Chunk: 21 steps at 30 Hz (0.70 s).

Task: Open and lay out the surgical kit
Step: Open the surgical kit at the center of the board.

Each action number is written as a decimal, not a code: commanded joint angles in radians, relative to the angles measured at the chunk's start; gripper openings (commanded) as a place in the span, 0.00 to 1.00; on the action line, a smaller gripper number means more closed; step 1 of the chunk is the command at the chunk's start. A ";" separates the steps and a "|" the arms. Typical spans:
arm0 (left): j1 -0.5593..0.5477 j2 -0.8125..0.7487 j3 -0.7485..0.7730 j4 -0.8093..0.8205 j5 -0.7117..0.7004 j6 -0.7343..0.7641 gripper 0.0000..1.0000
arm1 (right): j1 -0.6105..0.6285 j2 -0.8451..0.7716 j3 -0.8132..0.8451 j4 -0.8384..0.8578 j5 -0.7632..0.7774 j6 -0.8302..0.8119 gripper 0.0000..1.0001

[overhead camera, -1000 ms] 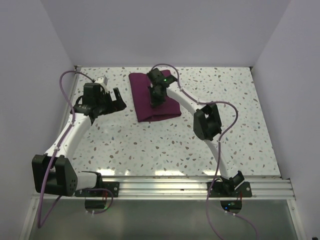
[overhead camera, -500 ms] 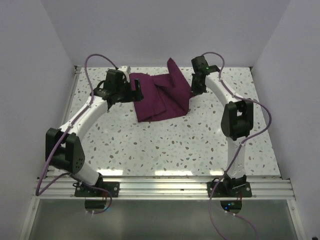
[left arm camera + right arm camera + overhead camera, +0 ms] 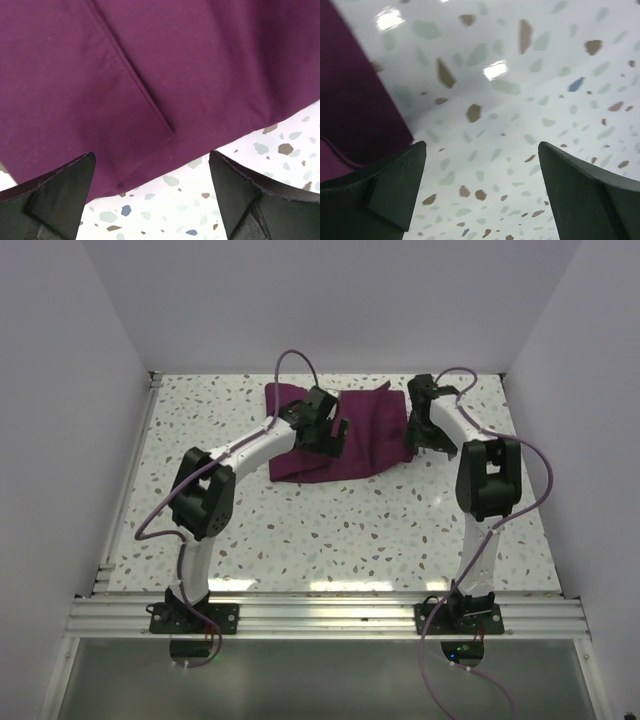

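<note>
My right gripper is to grab the side edge (image 3: 405, 403) of the maroon cloth wrap next, near the wrap's far corner on my right gripper's side.
The surgical kit (image 3: 365, 440) is a dark maroon cloth wrap, partly unfolded, lying at the back middle of the speckled table. My left gripper (image 3: 332, 436) hovers open over its left half. In the left wrist view the cloth (image 3: 150, 65) fills the top, a folded seam runs across it, and the left gripper (image 3: 151, 157) straddles its near edge with nothing between the fingers. My right gripper (image 3: 425, 440) is open at the wrap's right edge. In the right wrist view the right gripper (image 3: 481, 147) spans bare table, and a corner of the cloth (image 3: 350, 110) lies just beyond the left finger.
White walls close in the table (image 3: 300, 530) at the back and on both sides. An aluminium rail (image 3: 330, 612) with both arm bases runs along the near edge. Purple cables loop above each arm.
The right gripper pulled a flap of the cloth out to the right, then opened and let it go. The left arm swung right from the table's left side to over the cloth.
</note>
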<state>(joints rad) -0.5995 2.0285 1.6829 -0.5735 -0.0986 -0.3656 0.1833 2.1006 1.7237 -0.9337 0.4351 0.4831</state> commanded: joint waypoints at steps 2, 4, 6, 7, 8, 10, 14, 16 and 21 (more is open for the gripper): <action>-0.031 0.070 0.110 -0.086 -0.111 0.037 0.98 | -0.065 -0.046 0.039 -0.071 0.143 0.049 0.98; -0.039 0.101 0.124 -0.104 -0.134 0.036 0.97 | -0.090 -0.083 0.053 -0.076 0.146 0.037 0.98; -0.049 0.116 0.123 -0.130 -0.180 0.022 0.93 | -0.100 -0.105 0.063 -0.088 0.131 0.035 0.98; -0.052 0.118 0.114 -0.138 -0.200 0.014 0.91 | -0.102 -0.128 0.068 -0.091 0.122 0.037 0.98; -0.057 0.118 0.106 -0.147 -0.232 0.008 0.90 | -0.100 -0.137 0.071 -0.097 0.099 0.040 0.98; -0.056 0.114 0.074 -0.138 -0.243 -0.007 0.87 | -0.102 -0.165 0.073 -0.103 0.068 0.049 0.98; -0.059 0.140 0.060 -0.106 -0.253 -0.007 0.76 | -0.102 -0.206 0.065 -0.103 0.021 0.043 0.98; -0.059 0.150 0.061 -0.097 -0.256 -0.007 0.73 | -0.102 -0.218 0.054 -0.102 0.008 0.032 0.98; -0.085 0.179 0.078 -0.065 -0.257 0.022 0.73 | -0.102 -0.240 0.040 -0.120 0.004 0.022 0.98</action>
<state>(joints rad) -0.6601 2.1872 1.7519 -0.6724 -0.3325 -0.3553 0.0811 1.8984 1.7527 -1.0294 0.4522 0.5064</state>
